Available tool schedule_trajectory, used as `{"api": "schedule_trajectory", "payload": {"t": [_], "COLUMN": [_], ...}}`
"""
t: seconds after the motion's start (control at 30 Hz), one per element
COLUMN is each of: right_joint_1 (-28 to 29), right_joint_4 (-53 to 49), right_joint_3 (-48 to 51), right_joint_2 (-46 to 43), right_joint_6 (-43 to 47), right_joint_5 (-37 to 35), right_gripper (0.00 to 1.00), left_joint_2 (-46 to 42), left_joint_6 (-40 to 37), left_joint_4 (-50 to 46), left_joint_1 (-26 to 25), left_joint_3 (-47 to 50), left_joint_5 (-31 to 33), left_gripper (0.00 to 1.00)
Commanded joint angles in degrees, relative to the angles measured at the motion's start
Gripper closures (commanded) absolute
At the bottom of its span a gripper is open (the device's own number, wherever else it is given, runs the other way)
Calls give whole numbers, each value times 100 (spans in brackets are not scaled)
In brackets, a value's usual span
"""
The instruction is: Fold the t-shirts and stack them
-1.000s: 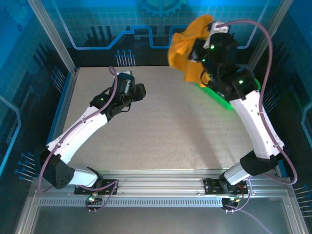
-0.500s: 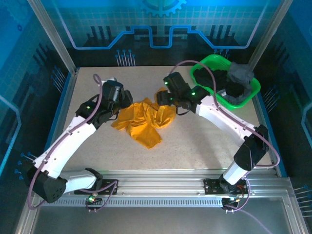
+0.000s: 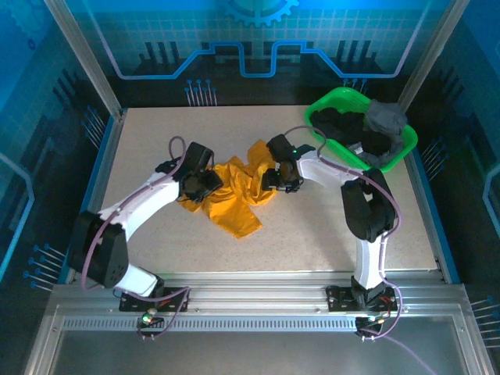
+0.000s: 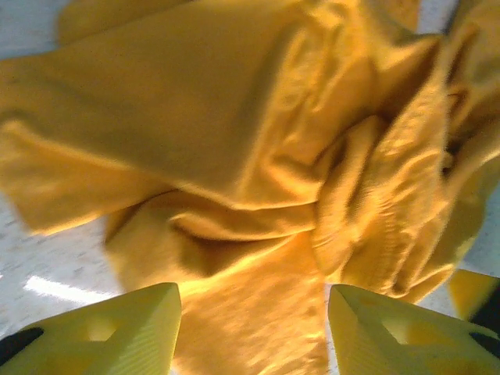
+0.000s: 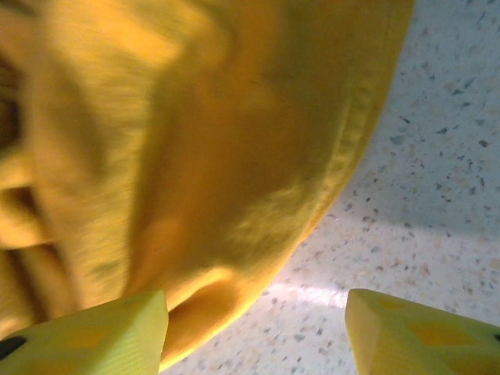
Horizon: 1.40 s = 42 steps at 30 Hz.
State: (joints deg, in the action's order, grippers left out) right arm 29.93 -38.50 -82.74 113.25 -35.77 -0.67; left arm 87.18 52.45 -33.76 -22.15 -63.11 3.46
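Observation:
The orange-yellow t-shirt lies crumpled, so the robot's left gripper should take the bunched folds nearer the right gripper [image 3: 241, 178], and both grippers should lift it open before folding.
The orange-yellow t-shirt [image 3: 238, 195] lies crumpled on the table, left of centre. My left gripper [image 3: 206, 187] hovers over its left edge, jaws open. In the left wrist view the folds of the t-shirt [image 4: 258, 141] spread under and between the open fingertips of that gripper [image 4: 251, 332]. My right gripper [image 3: 276, 181] is at the shirt's right edge, open. Its wrist view has the shirt's hem [image 5: 195, 180] by the left finger and bare table under the gripper [image 5: 256, 332]. More t-shirts, black [image 3: 344, 123] and dark grey [image 3: 387, 117], sit in the green basket.
The green basket [image 3: 312, 116] stands at the back right corner, just behind the right arm. The speckled table [image 3: 312, 226] stretches bare toward the near edge and the right. Blue frame walls close in the sides and back.
A second ago the right gripper held the orange shirt up above the basket. It brought the shirt down to the table and opened. The left arm moved in to the shirt's left edge.

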Motion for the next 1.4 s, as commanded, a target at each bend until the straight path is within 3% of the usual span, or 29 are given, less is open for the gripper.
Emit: {"api": "schedule_trajectory", "payload": {"t": [0.0,0.17,0.43,0.6,0.7,0.8,0.93,1.03,1.17,1.37], "right_joint_1": [-294,-434,-488,-548,-601,-611,-619,-616,-613,-603], "right_joint_4": [-66,-122,-123,-170,-249,-381,-543,-649,-784,-1018], "right_joint_3": [-288,-590,-749,-748,-778,-909,-1018,-1114,-1309,-1646], "right_joint_2": [336,674,731,453,271,215,264,430,782,1287], "right_joint_6": [-263,-246,-421,-435,-426,-364,-321,-243,-122,-107], "right_joint_5": [435,524,585,441,358,330,314,274,268,243], "right_gripper": [41,50,88,100,100,100,98,70,53,51], "left_joint_2": [585,1353,2002,2338,2602,2584,2481,2431,2710,2819], "left_joint_6": [178,588,583,379,80,-76,-115,-171,-206,-403], "left_joint_4": [435,793,367,28,-654,-1065,-709,-149,-189,-108], "left_joint_1": [-166,-431,-665,-737,-754,-797,-795,-791,-709,-591], "left_joint_3": [-486,-899,-1529,-1844,-2281,-2456,-2221,-2046,-2323,-2347], "left_joint_5": [-418,-544,-486,-551,-281,196,242,321,399,528], "left_gripper": [43,42,51,68,67,38,36,36,46,67]}}
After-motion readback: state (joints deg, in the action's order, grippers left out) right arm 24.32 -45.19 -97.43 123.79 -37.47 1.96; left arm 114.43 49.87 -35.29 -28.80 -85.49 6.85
